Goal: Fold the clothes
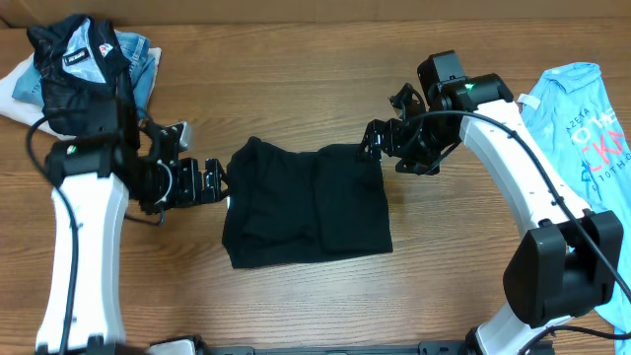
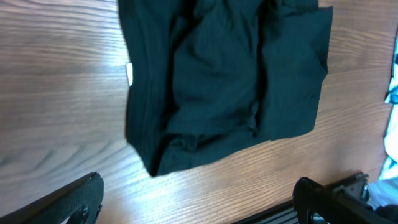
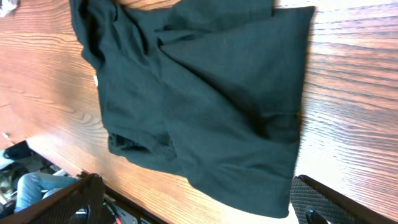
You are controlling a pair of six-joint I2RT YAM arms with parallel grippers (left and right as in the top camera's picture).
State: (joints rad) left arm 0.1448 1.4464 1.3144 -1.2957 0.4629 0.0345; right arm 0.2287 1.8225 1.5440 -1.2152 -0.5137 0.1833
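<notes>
Next, my left gripper closes on the black T-shirt's side edge (image 1: 245, 174) (image 2: 152, 31), between the shirt's small white label and its far corner.
The black T-shirt (image 1: 304, 202) lies folded into a rough rectangle at the middle of the wooden table. It also shows in the left wrist view (image 2: 224, 81), with a small white label at its left edge, and in the right wrist view (image 3: 205, 106). My left gripper (image 1: 210, 180) is open and empty, just left of the shirt's left edge; its fingers frame bare wood (image 2: 199, 202). My right gripper (image 1: 380, 143) is open and empty at the shirt's upper right corner, with its fingers spread over the shirt's edge (image 3: 193, 202).
A dark jacket with a white-and-red logo patch (image 1: 84, 64) lies on a pile of denim and white cloth at the far left. A light blue T-shirt with pink lettering (image 1: 587, 128) lies at the right edge.
</notes>
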